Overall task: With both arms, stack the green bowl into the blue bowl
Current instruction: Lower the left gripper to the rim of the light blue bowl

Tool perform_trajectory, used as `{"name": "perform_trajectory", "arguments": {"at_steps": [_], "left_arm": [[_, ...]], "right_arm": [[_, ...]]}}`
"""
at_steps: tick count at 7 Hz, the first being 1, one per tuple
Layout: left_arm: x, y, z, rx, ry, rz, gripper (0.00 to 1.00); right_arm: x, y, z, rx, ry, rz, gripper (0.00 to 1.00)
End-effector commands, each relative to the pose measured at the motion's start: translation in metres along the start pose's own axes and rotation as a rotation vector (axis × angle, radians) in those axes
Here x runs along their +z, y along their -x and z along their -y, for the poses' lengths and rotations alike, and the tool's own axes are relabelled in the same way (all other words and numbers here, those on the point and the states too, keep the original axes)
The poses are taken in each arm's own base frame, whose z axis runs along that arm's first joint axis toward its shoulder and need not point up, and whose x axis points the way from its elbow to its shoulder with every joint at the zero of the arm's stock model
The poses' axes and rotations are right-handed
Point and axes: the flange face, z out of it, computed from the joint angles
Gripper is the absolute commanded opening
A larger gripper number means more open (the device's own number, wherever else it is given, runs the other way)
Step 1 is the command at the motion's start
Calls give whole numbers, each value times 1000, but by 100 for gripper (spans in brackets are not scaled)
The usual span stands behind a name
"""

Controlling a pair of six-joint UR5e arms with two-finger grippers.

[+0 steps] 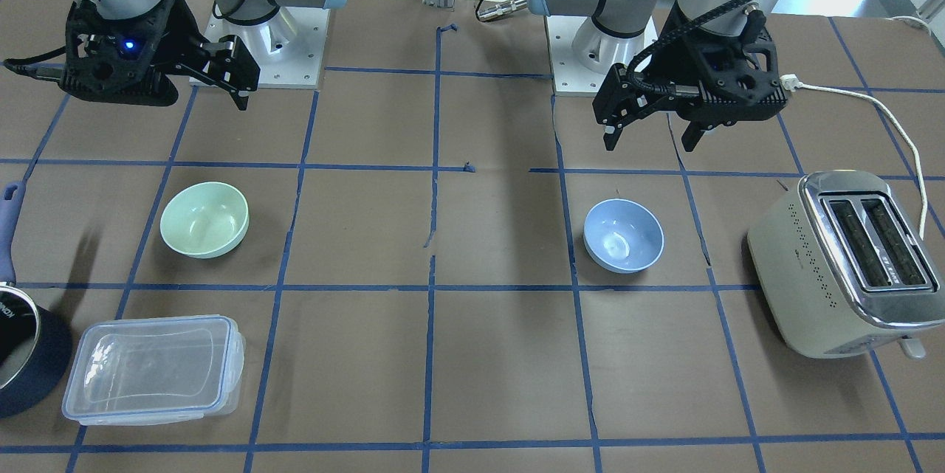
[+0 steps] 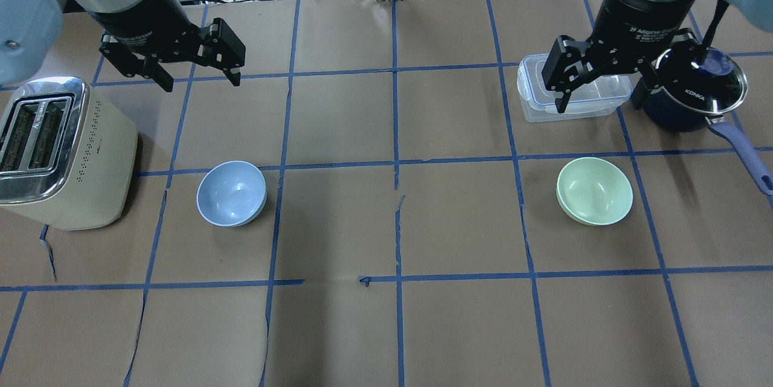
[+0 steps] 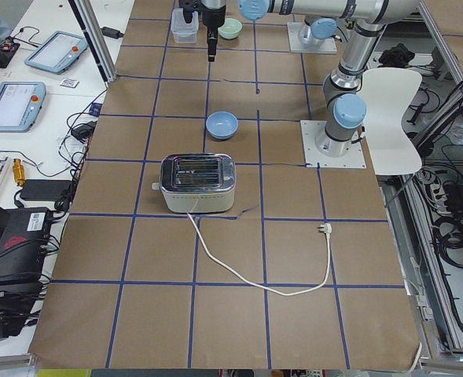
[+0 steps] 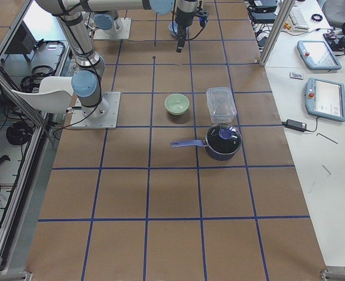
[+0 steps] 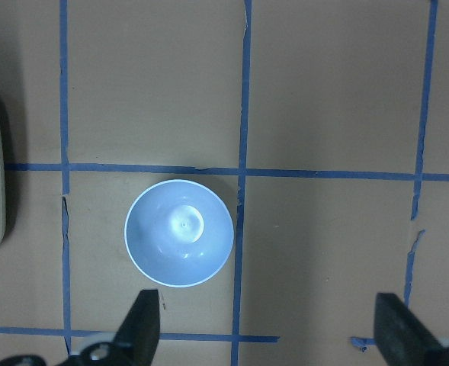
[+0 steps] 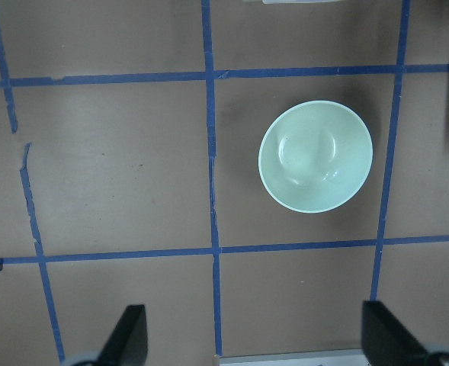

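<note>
The robot's right gripper needs to next go to the green bowl and close on its rim side [image 1: 248, 217] [image 6: 260, 161] facing the blue bowl.
The pale green bowl [image 1: 204, 219] stands upright and empty on the table, on my right side [image 2: 595, 191]. The light blue bowl [image 1: 624, 235] stands upright and empty on my left side [image 2: 232, 193], far apart from the green one. My left gripper [image 2: 199, 76] is open and empty, held high above the table just beyond the blue bowl [image 5: 179, 232]. My right gripper [image 2: 599, 100] is open and empty, high above the table just beyond the green bowl [image 6: 315, 156]. Neither gripper touches a bowl.
A cream toaster [image 2: 60, 151] stands upright to the left of the blue bowl, its white cord [image 1: 886, 115] trailing away. A clear lidded plastic container [image 1: 155, 368] and a dark navy pot [image 2: 694, 97] with a long handle stand beyond the green bowl.
</note>
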Motion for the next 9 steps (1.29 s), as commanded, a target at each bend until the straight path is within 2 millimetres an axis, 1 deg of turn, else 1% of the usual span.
{"name": "perform_trajectory", "arguments": {"at_steps": [1, 6, 7, 8, 9], "left_arm": [[0, 0, 0, 2, 0, -1, 100], [0, 2, 0, 24, 1, -5, 100], [5, 9, 3, 51, 10, 1, 100], [21, 30, 8, 131, 41, -4, 100], [59, 64, 5, 118, 105, -20, 100]], "right_arm": [[1, 0, 0, -1, 3, -2, 100], [3, -1, 1, -9, 7, -14, 100], [3, -1, 1, -9, 7, -12, 100], [3, -1, 1, -7, 7, -12, 100], [3, -1, 1, -7, 7, -12, 100]]}}
